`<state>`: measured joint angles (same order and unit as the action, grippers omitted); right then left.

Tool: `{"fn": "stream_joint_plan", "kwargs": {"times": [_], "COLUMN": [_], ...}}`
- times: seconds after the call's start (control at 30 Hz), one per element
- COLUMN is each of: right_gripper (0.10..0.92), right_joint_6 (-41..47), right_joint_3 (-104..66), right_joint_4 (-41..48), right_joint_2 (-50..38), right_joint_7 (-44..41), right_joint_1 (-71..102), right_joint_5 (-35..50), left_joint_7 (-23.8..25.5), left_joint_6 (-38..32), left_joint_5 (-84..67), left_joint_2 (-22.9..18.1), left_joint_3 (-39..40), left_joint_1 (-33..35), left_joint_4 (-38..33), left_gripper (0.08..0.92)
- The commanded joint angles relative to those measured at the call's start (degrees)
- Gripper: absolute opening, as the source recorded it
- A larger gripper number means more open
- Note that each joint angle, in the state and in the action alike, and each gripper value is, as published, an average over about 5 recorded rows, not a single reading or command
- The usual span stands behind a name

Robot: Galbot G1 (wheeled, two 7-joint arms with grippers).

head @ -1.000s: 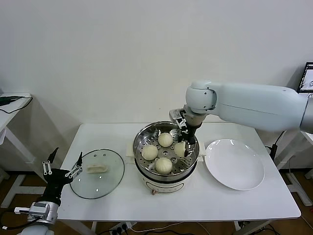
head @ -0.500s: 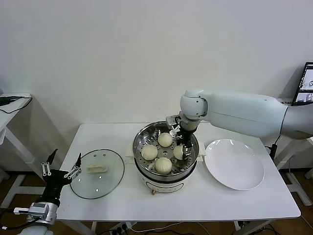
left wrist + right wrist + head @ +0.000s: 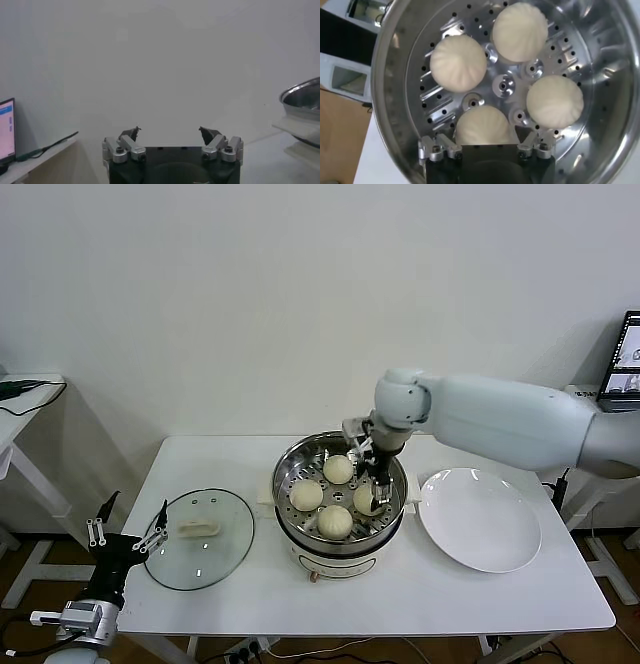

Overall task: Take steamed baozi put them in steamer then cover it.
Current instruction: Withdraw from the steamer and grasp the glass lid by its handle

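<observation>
The steamer needs covering, so next my left gripper will move to the white handle (image 3: 195,528) on top of the glass lid and close there.
The steamer (image 3: 282,484) stands mid-table with several baozi on its perforated tray (image 3: 502,86). My right gripper (image 3: 372,487) reaches down into the pot on its right side. It is open, and its fingers stand apart on either side of the nearest baozi (image 3: 483,125), which rests on the tray. Other baozi (image 3: 458,63) (image 3: 520,31) lie around the centre. The cover (image 3: 198,539), a glass lid with a white handle, lies flat on the table at the left. My left gripper (image 3: 128,531) hangs open off the table's left front corner, beside the lid.
A bare white plate (image 3: 480,519) lies right of the steamer. The table's front edge (image 3: 360,624) runs in front of the pot. A laptop (image 3: 628,344) sits at the far right, and a side table (image 3: 20,409) at the far left.
My right gripper lowered a baozi onto the right side of the tray and opened, letting it go. The left arm has hardly moved.
</observation>
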<state>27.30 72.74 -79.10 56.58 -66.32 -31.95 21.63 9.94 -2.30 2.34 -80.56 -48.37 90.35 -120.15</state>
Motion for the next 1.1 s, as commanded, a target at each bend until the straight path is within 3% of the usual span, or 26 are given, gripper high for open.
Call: {"fn": "stream_joint_plan", "kwargs": {"times": [0.03,0.3,0.57,0.83,1.1], "right_gripper": [0.823,0.823,0.823,0.823,0.823], "right_joint_6": [-1.19,-6.62,-23.81,-30.99,-39.57], "right_joint_3": [-16.34,-47.91,-84.19,-110.87,-116.75], "right_joint_4": [-2.36,-6.15,-12.62,-22.83,-33.98], "right_joint_2": [-15.15,-29.22,-32.88,-14.44,8.23], "right_joint_7": [-3.71,3.05,36.91,59.94,67.75], "right_joint_1": [0.65,24.5,65.72,95.44,112.33], "right_joint_5": [3.65,5.98,16.93,19.9,14.33], "left_joint_7": [-0.22,-0.39,-1.36,-2.11,-0.58], "left_joint_6": [-0.56,0.46,1.14,1.38,-1.55], "left_joint_5": [1.66,2.12,2.06,1.86,4.42], "left_joint_2": [-0.11,-0.17,-0.52,-0.87,-0.97], "left_joint_3": [1.02,1.84,2.48,3.37,4.49], "left_joint_1": [0.21,0.03,-2.15,-3.61,-3.58], "left_joint_4": [-0.75,-2.2,-2.5,-1.58,1.14], "left_gripper": [0.823,0.823,0.823,0.823,0.823]}}
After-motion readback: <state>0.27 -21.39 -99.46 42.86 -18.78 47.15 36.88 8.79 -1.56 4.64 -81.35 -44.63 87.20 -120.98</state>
